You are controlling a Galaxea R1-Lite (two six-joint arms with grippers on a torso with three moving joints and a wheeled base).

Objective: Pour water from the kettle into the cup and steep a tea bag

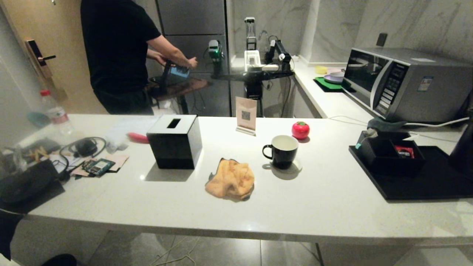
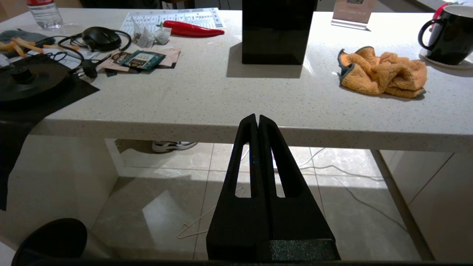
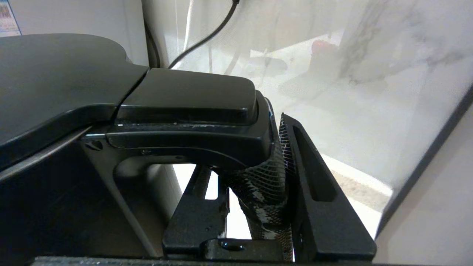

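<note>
I will use my right gripper to set the kettle down on the black tray (image 1: 446,177), placing it next to the compartment box.
The black cup (image 1: 281,151) with a white inside stands empty on a coaster mid-counter, handle to the left; it also shows in the left wrist view as the cup (image 2: 449,35). Only a dark sliver of the kettle (image 1: 462,151) shows at the right edge, over the black tray (image 1: 425,184). Up close, my right gripper (image 3: 258,162) is shut on the textured loop handle of the kettle (image 3: 55,85), just below the lid button. My left gripper (image 2: 257,118) is shut and empty, parked in front of the counter's front edge. A red sachet (image 1: 404,151) lies in the compartment box; I cannot tell if it is the tea bag.
An orange cloth (image 1: 231,179) lies in front of the cup, a black tissue box (image 1: 175,142) to its left, a red tomato-shaped object (image 1: 300,130) behind. A microwave (image 1: 402,83) stands at the back right. Cables, packets and a bottle clutter the left end. A person stands behind the counter.
</note>
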